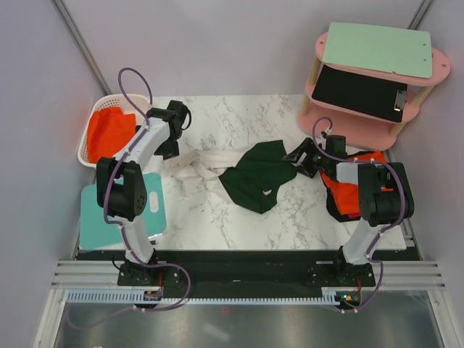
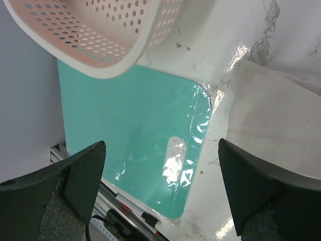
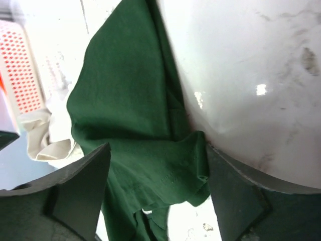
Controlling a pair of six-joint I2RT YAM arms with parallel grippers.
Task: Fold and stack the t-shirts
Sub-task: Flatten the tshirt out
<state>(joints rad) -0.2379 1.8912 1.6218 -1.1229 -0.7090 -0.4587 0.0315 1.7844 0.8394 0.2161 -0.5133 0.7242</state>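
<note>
The cream-white t-shirt's end nearest the white basket and the teal mat is the bunched end (image 1: 188, 169) (image 2: 286, 110), and my left gripper needs to close on it.
The dark green t-shirt (image 1: 257, 177) lies crumpled in the middle of the marble table. The cream-white t-shirt (image 1: 194, 168) is bunched just to its left, touching it. My right gripper (image 1: 296, 158) is at the green shirt's right edge. In the right wrist view, a fold of the green t-shirt (image 3: 135, 100) lies between that gripper's (image 3: 158, 191) spread fingers, which are open and not pinching the cloth. My left gripper (image 1: 170, 151) hangs open above the cream shirt's left end. The cream t-shirt (image 2: 276, 125) shows just beside its (image 2: 160, 191) right finger, with nothing between the fingers.
A white perforated basket (image 1: 92, 123) holding orange cloth sits at the back left. A teal mat (image 1: 98, 217) lies at the front left. More orange cloth in a dark bin (image 1: 351, 190) sits at the right. A pink three-tier shelf (image 1: 373, 80) stands at the back right.
</note>
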